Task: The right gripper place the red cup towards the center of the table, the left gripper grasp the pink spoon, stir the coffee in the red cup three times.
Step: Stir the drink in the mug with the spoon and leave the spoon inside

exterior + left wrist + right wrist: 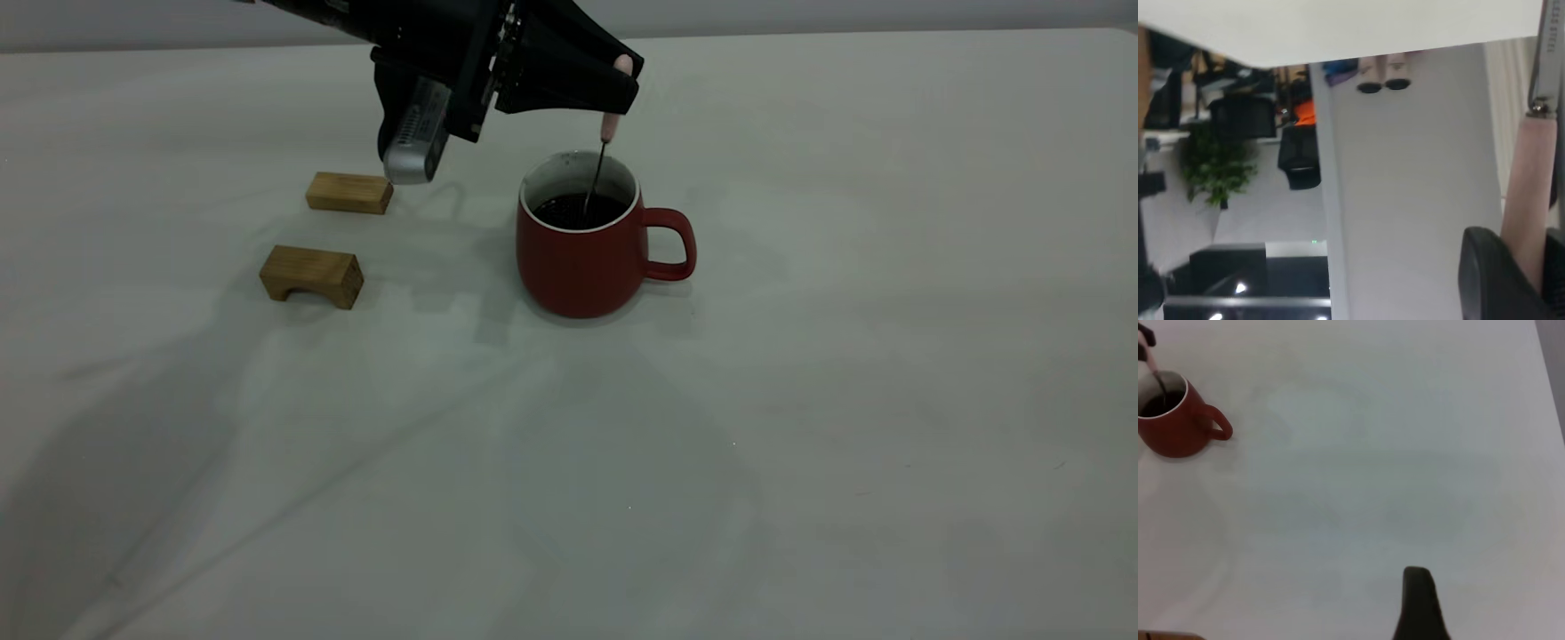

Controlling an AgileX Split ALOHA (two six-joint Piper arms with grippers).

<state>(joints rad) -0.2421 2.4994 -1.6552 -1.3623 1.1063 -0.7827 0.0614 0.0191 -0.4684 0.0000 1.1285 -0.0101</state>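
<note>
My left gripper is to release the pink spoon against the red cup's rim, just above the cup's handle (630, 188).
The red cup (587, 267) stands upright near the middle of the table (800, 400), its handle pointing right. Dark coffee (578, 211) fills it. My left gripper (622, 84) hangs just above the cup, shut on the pink spoon (608, 124). The spoon hangs upright, and its thin metal neck dips into the coffee. In the left wrist view the pink handle (1531, 200) sits clamped beside a dark finger (1491, 273). The right gripper (1418, 603) is a dark shape far from the cup (1175, 427), over bare table.
Two tan wooden blocks lie left of the cup: a flat one (349, 192) under the left arm and an arched one (312, 276) nearer the front. Open tabletop stretches to the right and front of the cup.
</note>
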